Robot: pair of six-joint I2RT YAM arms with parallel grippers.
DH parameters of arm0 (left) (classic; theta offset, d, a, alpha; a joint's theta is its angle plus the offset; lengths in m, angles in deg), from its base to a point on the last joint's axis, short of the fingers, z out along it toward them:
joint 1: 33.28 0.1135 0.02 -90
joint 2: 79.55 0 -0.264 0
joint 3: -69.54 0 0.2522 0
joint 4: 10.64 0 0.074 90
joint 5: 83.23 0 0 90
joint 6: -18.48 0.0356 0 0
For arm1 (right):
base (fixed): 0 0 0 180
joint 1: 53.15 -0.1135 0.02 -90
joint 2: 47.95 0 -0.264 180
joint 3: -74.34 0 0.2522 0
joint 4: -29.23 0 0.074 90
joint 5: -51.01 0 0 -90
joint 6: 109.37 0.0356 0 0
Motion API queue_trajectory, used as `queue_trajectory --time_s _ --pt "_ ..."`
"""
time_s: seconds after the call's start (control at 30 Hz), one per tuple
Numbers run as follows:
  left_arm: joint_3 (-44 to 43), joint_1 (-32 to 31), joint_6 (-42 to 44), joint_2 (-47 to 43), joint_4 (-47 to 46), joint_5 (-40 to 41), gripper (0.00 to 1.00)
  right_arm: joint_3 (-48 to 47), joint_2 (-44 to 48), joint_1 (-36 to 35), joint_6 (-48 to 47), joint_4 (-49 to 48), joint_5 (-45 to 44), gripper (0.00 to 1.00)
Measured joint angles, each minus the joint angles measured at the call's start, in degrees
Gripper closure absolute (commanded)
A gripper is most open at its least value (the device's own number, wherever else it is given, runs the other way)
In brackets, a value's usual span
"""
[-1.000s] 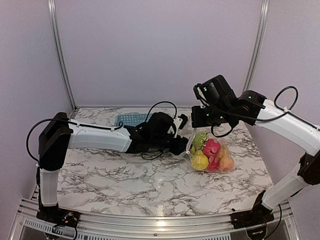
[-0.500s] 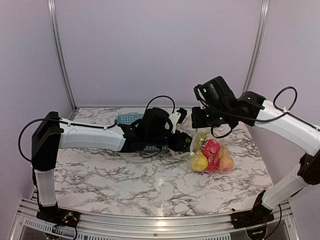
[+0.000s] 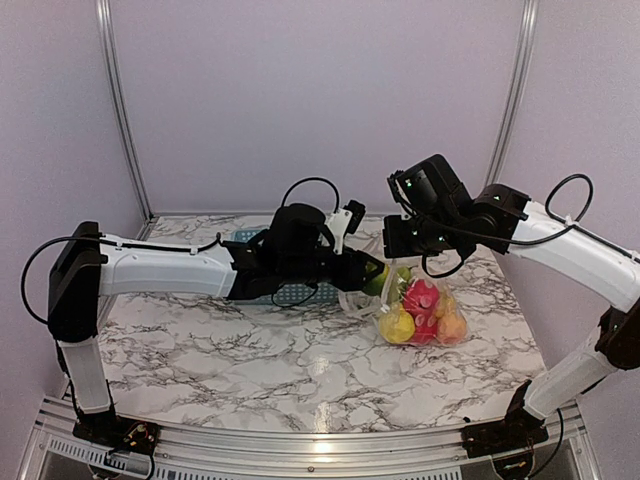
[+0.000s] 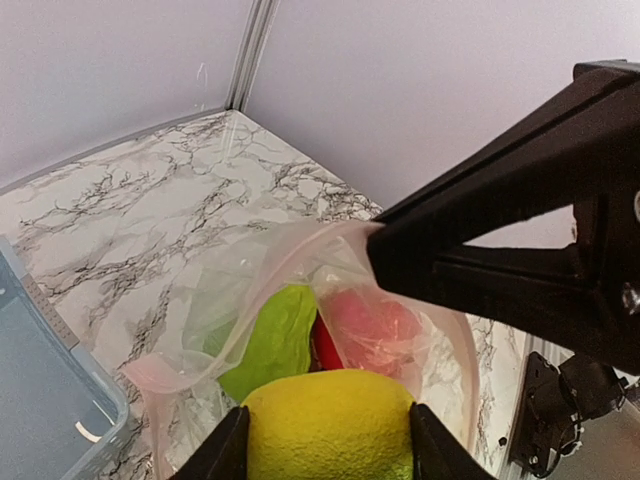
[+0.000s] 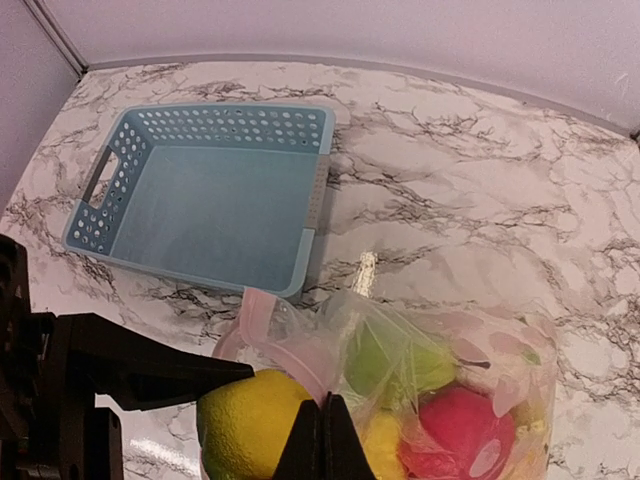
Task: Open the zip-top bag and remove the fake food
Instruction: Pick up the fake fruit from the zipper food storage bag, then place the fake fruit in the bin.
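Observation:
My left gripper is going to let go of the yellow-green lemon inside the light blue basket (image 3: 270, 262), toward the basket's end farthest from the bag.
The clear zip-top bag (image 3: 420, 305) lies at the right of the table with its mouth open toward the left. It holds a red-pink fruit (image 3: 422, 295), a yellow one (image 3: 398, 323), an orange one (image 3: 453, 326) and green pieces (image 4: 275, 335). My left gripper (image 3: 372, 275) is shut on a yellow-green lemon (image 4: 330, 425), held at the bag's mouth; it also shows in the right wrist view (image 5: 250, 420). My right gripper (image 5: 322, 420) is shut on the bag's pink zipper rim (image 5: 300, 355) and holds it up.
The light blue slotted basket (image 5: 210, 195) sits just behind and left of the bag, partly under my left arm in the top view (image 3: 290, 292). Metal frame posts stand at the back corners.
My left gripper has drawn back to the left out of the bag with the lemon. The left arm has risen, with its gripper still by the bag's mouth. The right gripper has held still.

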Motion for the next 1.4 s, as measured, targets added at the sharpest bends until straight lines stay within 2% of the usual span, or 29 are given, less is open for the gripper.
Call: queue_trajectory --time_s 0.37,0.67,0.9,1.13,1.4 --pt "4.3 1.0 0.0 -7.7 -0.6 2.1 0.63 -0.4 -1.6 0.0 0.2 -0.4 -1.0 1.0" --pt "11.2 7.0 -1.1 -13.1 -1.3 5.6 0.63 -0.9 -2.7 0.0 0.2 -0.7 -1.8 1.0" --pt "12.4 13.7 -1.7 -12.6 -1.0 10.0 0.62 -1.6 -2.8 0.0 0.2 -0.7 -2.2 1.0" --pt "12.3 19.1 -1.9 -7.3 0.3 14.4 0.61 -1.6 -2.7 0.0 0.2 -0.6 -2.6 1.0" --pt "11.6 20.8 -1.6 -2.8 4.8 18.1 0.49 -1.6 -2.3 0.0 0.2 -0.5 -3.0 1.0"
